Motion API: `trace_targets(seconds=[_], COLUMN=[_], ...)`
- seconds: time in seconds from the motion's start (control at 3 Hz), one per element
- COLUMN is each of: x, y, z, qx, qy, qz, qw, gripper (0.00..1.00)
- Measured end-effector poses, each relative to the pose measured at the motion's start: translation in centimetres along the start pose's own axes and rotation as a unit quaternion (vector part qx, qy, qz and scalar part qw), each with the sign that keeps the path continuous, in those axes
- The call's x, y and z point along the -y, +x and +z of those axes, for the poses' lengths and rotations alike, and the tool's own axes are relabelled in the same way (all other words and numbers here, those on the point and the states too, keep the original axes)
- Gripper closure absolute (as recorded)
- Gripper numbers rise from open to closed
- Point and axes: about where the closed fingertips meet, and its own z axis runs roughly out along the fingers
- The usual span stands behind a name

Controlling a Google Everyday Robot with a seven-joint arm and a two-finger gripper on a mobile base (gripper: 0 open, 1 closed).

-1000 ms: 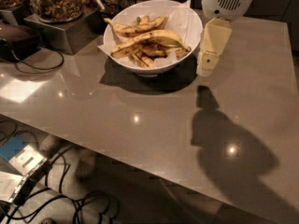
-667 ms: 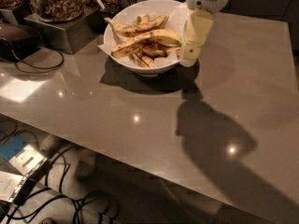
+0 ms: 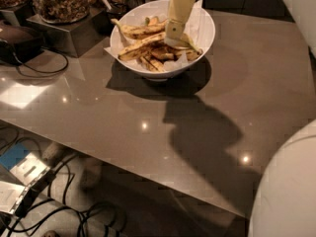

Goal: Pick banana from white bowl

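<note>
Next, my gripper goes to the long banana's end (image 3: 161, 37) in the middle of the white bowl and closes there.
The white bowl (image 3: 206, 29) stands at the back of the grey table, lined with white paper. It holds several speckled yellow bananas and short brownish pieces. The banana (image 3: 143, 44), long and curved, lies slantwise across the bowl's left half, next to a slimmer one (image 3: 137, 30) behind it. My gripper (image 3: 173, 33), pale yellow, reaches down from the top edge of the camera view into the middle of the bowl. Its tip is just above or touching the fruit at the long banana's right end. I cannot tell if it holds anything.
Glass jars of nuts (image 3: 59, 1) stand on a metal box (image 3: 64, 33) at the back left. A black device (image 3: 17, 41) with a cable lies at the left edge. Cables and boxes (image 3: 24, 174) lie on the floor. My white body (image 3: 289, 191) fills the lower right.
My gripper has moved left from beside the bowl's right rim to over the bowl's middle and slightly up. The view has not shifted.
</note>
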Motion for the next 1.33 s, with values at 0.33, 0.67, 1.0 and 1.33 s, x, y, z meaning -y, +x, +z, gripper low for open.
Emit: trace_targets(seconds=[0.33, 0.67, 1.0, 1.33], x=[0.4, 1.5, 2.6, 3.5], y=[0.0, 0.2, 0.1, 0.0], z=[0.9, 2.6, 4.4, 5.8], qx=[0.014, 0.031, 0.039, 0.044], qy=[-0.006, -0.033, -0.055, -0.065], qz=[0.009, 0.046, 0.079, 0.104], qw=[0.9999, 0.9979, 0.9945, 0.9915], gripper=[0.0, 0.0, 0.05, 0.22])
